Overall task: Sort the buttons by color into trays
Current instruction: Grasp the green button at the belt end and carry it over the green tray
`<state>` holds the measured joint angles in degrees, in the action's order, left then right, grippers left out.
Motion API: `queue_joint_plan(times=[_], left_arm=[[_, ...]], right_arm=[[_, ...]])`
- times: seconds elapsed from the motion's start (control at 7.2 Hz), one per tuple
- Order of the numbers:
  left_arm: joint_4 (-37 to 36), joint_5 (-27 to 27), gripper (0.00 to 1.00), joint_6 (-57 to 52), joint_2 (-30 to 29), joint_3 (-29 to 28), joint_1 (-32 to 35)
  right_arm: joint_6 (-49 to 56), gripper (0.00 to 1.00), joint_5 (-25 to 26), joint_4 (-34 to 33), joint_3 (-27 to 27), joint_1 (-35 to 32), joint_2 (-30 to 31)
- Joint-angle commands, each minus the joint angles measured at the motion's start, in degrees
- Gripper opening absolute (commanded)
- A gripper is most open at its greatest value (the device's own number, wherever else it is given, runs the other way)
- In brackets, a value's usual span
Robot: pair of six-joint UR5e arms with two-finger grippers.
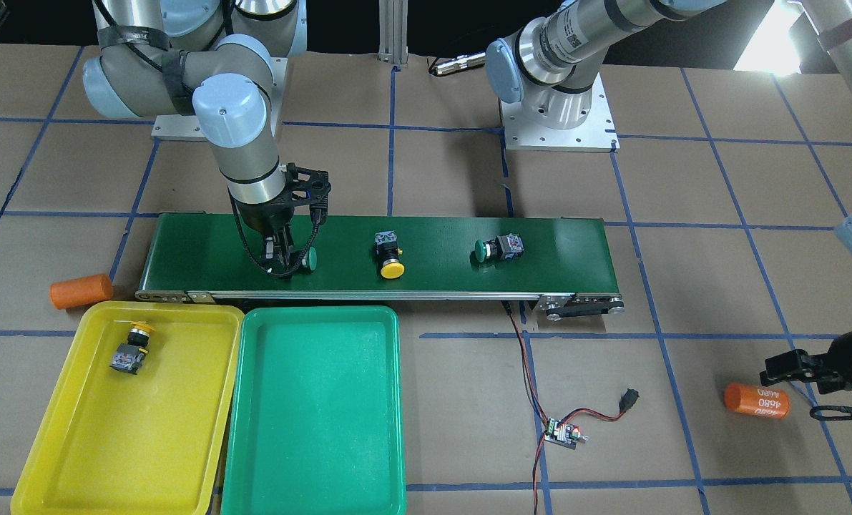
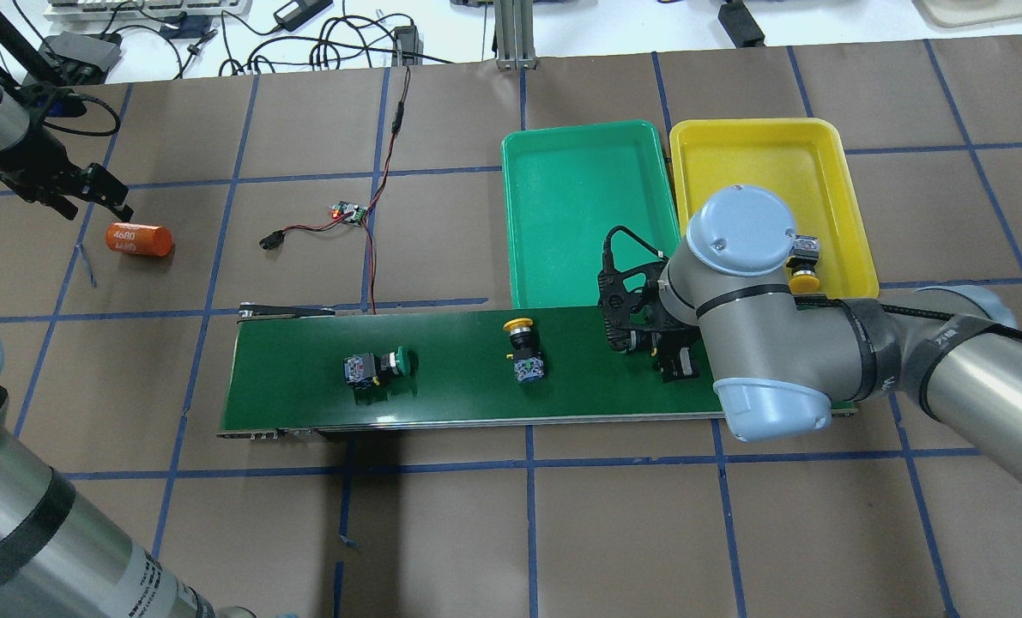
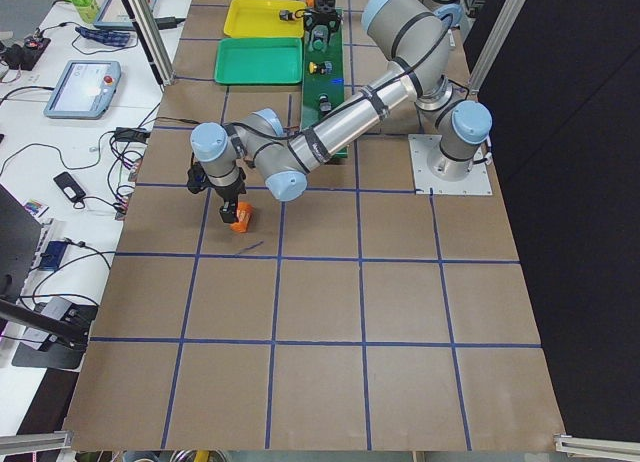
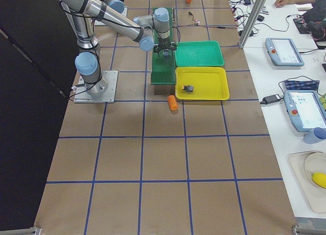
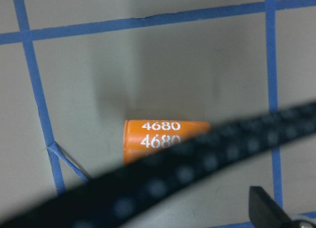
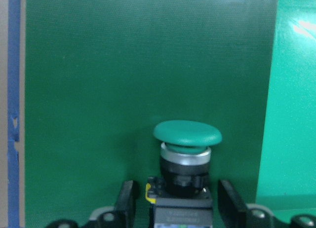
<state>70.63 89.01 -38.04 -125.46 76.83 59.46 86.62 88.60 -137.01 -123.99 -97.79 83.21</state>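
My left gripper will next close on the body of the orange cylinder (image 1: 755, 400) (image 5: 160, 137) just beside it, the one far from the yellow tray.
My right gripper (image 1: 282, 257) is low on the conveyor's end beside the trays. In the right wrist view its fingers (image 6: 127, 201) stand open on either side of a green-capped button (image 6: 186, 139), close to its body; that button also shows in the front view (image 1: 310, 259). A yellow-capped button (image 1: 390, 256) and a second green-capped one (image 1: 497, 248) lie further along the belt. Another yellow-capped button (image 1: 131, 348) lies in the yellow tray (image 1: 75, 429). The green tray (image 1: 311, 429) holds nothing. My left gripper (image 1: 789, 393) hangs open and empty far from the belt.
The dark-green conveyor belt (image 1: 433, 275) runs across the table behind the trays. One orange cylinder (image 1: 757, 400) lies just beside my left gripper, another (image 1: 81, 291) by the yellow tray's corner. A small circuit board with red and black wires (image 1: 563, 433) lies near the belt.
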Motion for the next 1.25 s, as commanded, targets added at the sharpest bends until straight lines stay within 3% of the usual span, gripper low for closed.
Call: queue_joint_plan(times=[0.0,0.28,0.56,0.83,0.97,1.11], left_arm=[[-0.14,0.02,1.0,-0.36,-0.4,-0.19,0.04],[-0.14,-0.07,1.0,-0.27,-1.36,1.38,0.04],[-3.47,0.02,1.0,0.85,-2.85,1.48,0.04],[-3.48,-0.59,1.0,2.89,-3.47,1.74,0.04],[-3.48,-0.68,1.0,3.41,-3.56,1.92,0.13],[-3.22,-0.77,1.0,3.5,-3.56,2.09,0.13]], right_arm=[[0.04,0.19,3.23,-0.18,0.76,0.05,0.2],[-0.31,0.2,2.9,2.52,10.55,-0.3,-3.11],[0.13,0.2,3.33,11.11,27.58,-0.65,-13.72],[0.39,0.21,3.16,13.96,38.51,-0.56,-24.18],[0.66,0.36,2.9,14.05,39.52,-0.48,-25.1],[0.48,0.93,2.55,14.23,39.0,-0.39,-25.55]])
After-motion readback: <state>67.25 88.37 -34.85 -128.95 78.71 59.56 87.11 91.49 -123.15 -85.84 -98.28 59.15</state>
